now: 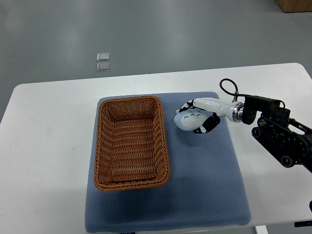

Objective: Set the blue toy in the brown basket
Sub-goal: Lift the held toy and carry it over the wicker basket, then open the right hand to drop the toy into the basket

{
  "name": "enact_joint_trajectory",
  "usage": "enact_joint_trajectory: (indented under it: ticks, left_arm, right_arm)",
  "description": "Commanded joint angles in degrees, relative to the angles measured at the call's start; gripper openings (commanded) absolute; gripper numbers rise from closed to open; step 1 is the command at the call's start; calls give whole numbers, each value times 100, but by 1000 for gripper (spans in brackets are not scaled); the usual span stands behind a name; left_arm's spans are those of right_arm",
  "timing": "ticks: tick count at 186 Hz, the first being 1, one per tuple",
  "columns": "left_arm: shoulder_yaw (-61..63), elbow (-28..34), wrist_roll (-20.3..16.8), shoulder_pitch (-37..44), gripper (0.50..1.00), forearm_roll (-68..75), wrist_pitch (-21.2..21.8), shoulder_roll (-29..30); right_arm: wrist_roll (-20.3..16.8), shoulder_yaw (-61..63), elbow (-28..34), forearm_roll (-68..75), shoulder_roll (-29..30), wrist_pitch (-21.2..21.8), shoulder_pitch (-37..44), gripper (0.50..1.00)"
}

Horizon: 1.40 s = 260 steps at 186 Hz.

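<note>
My right gripper needs to release the blue toy inside the far half of the brown basket (123,123), near its outer side.
A pale blue plush toy (188,120) lies on the blue mat (204,185), just right of the brown wicker basket (130,142). My right hand (202,116) comes in from the right edge and its white and black fingers are curled around the toy, above and below it. The toy looks to be at mat level, close to the basket's right rim but apart from it. The basket is rectangular, long side running away from me, and holds nothing. The left arm does not show.
The mat lies on a white table (48,146). Two small clear squares (103,62) lie on the grey floor beyond the table. My right arm's black links (280,134) stretch over the table's right side.
</note>
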Motion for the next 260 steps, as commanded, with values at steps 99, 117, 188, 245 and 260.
enact_joint_trajectory:
  ticks: [99,117,188,245,260]
  left_arm:
    - [0,0,0,0,1000,0,0,0]
    - [0,0,0,0,1000,0,0,0]
    - [0,0,0,0,1000,0,0,0]
    - [0,0,0,0,1000,0,0,0]
    - [0,0,0,0,1000,0,0,0]
  right_arm:
    - [70,254,272,1079,34,-36,1234,500]
    - [202,-35,298,1105,200,130,1462,500]
    - [343,-1424,70,1009,1124,210,1753,537]
    - [299,-1600,-44,930,1238,201,1700,801]
    - [290,-1591,-45,947,1256,192,1682,880]
